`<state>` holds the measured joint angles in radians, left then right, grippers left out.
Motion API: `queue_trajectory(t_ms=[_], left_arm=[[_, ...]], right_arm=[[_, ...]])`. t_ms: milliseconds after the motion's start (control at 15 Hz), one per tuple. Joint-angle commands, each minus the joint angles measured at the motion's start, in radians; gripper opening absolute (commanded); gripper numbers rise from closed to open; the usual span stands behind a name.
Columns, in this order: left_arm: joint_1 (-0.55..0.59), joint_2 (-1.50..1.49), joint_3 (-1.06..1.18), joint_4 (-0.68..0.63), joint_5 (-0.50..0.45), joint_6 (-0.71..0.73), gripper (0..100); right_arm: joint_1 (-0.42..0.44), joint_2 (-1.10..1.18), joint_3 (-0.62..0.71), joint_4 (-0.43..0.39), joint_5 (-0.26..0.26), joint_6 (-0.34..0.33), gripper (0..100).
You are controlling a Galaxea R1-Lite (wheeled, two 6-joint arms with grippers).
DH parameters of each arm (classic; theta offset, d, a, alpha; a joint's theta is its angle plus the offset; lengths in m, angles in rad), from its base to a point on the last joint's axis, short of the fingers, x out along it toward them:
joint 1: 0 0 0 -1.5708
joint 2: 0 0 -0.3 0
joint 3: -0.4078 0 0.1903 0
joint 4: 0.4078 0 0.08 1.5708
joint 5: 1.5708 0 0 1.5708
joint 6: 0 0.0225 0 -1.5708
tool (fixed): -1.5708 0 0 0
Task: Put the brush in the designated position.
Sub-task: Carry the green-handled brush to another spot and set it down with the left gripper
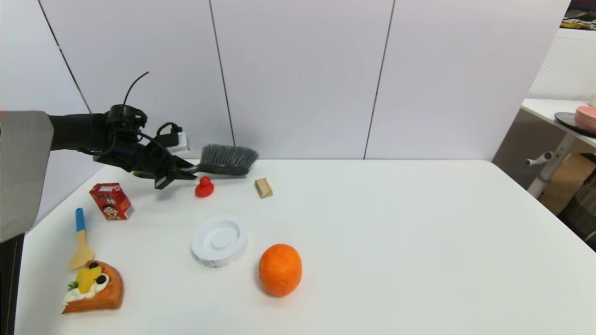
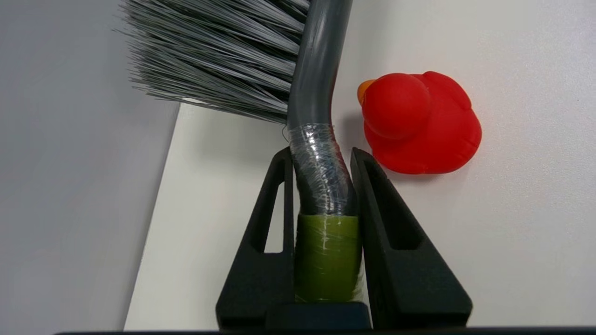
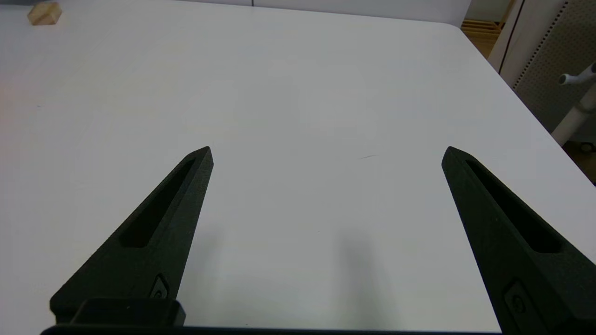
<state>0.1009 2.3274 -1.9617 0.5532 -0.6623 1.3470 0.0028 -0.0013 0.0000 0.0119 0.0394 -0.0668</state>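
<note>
Next, my left gripper lets go of the brush on the tabletop [image 1: 198, 174] [image 2: 310, 190], between the red rubber duck and the far edge of the table. The brush now hangs in the air.
The brush [image 1: 226, 160] hangs in the air over the table's far left, its grey bristles pointing up and its head toward the right. My left gripper [image 1: 179, 172] is shut on its handle. In the left wrist view the two black fingers [image 2: 260, 242] clamp the lime-green and taped grey handle [image 2: 326, 223], with the bristles [image 2: 219, 51] beyond them. The designated position carries no mark that I can pick out on the white tabletop. My right gripper [image 3: 326, 153] is open over bare table and does not show in the head view.
A red rubber duck [image 1: 204, 187] sits just below the brush. Around it are a wooden block [image 1: 263, 188], a red carton [image 1: 111, 201], a blue-handled spatula [image 1: 82, 239], a toast toy [image 1: 95, 287], a white ridged dish [image 1: 219, 242] and an orange [image 1: 280, 270].
</note>
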Motion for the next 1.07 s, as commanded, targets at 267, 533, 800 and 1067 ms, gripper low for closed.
queue_trajectory(t_ms=[267, 533, 800, 1067], left_arm=[[0.014, 0.026, -0.011, -0.019, -0.04, 0.007, 0], [0.02, 0.041, -0.011, -0.036, -0.074, 0.007, 0], [0.028, 0.056, -0.011, -0.042, -0.099, 0.007, 0], [0.037, 0.076, -0.011, -0.049, -0.109, 0.007, 0]], right_arm=[[0.0, 0.001, 0.002, 0.0, 0.001, -0.001, 100], [0.0, 0.001, 0.002, 0.0, 0.001, -0.001, 100], [0.0, 0.001, 0.002, 0.0, 0.001, -0.001, 100], [0.0, 0.001, 0.002, 0.0, 0.001, -0.001, 100]])
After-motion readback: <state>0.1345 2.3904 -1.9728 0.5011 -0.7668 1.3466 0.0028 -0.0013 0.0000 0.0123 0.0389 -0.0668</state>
